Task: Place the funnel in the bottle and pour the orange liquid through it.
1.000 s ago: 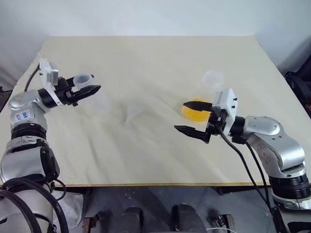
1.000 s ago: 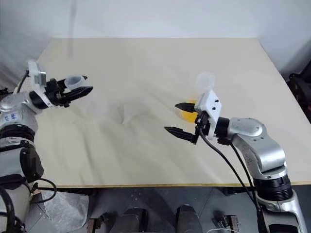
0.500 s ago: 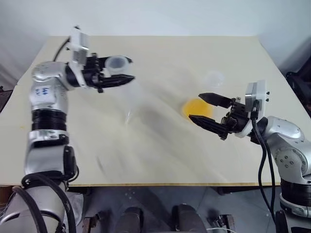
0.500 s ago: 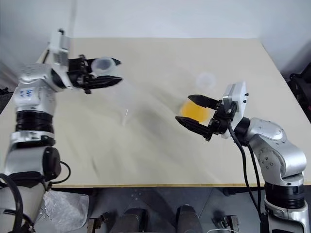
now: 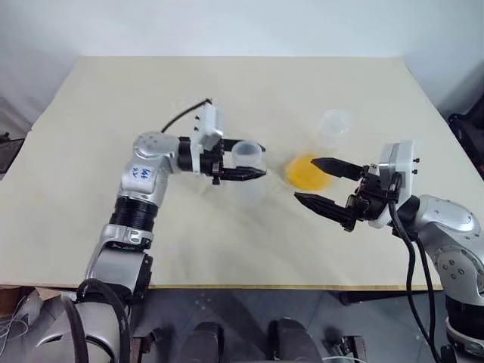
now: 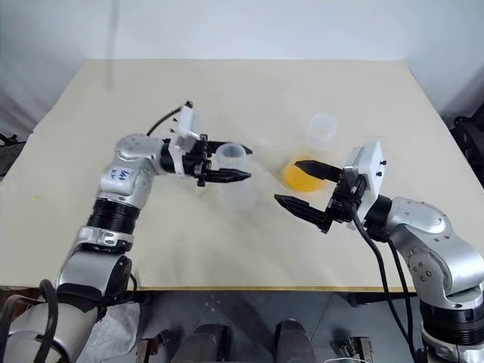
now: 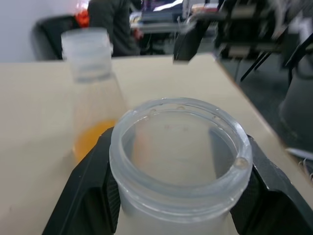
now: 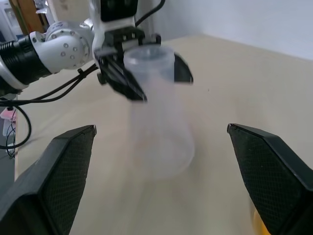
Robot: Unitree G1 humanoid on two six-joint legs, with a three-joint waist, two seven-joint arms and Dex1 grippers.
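Note:
Next, my left gripper lets go of the bottle, which will set it on the beige table (image 5: 255, 199) close beside the flask of orange liquid.
My left gripper (image 5: 255, 160) is shut on the neck of the bottle (image 5: 249, 185), a clear conical flask held upright near the table's middle. Its open mouth (image 7: 172, 197) sits between the two black fingers (image 7: 85, 191). I cannot tell whether its base touches the table. The orange liquid (image 5: 306, 171) pools in a second clear flask with a long neck (image 5: 333, 124), just right of the bottle. My right gripper (image 5: 305, 179) is open in front of that flask, with nothing between its fingers (image 8: 58, 166). The funnel is hidden behind my left hand.
The beige table (image 5: 227, 91) stretches wide behind and to the left of both flasks. Its front edge (image 5: 249, 287) runs close below my arms. Beyond its right edge stands dark equipment (image 5: 469, 128).
My left arm has swung from the table's left edge to the middle, carrying the bottle up beside the orange flask. The right gripper has drawn back slightly to the right and stayed open.

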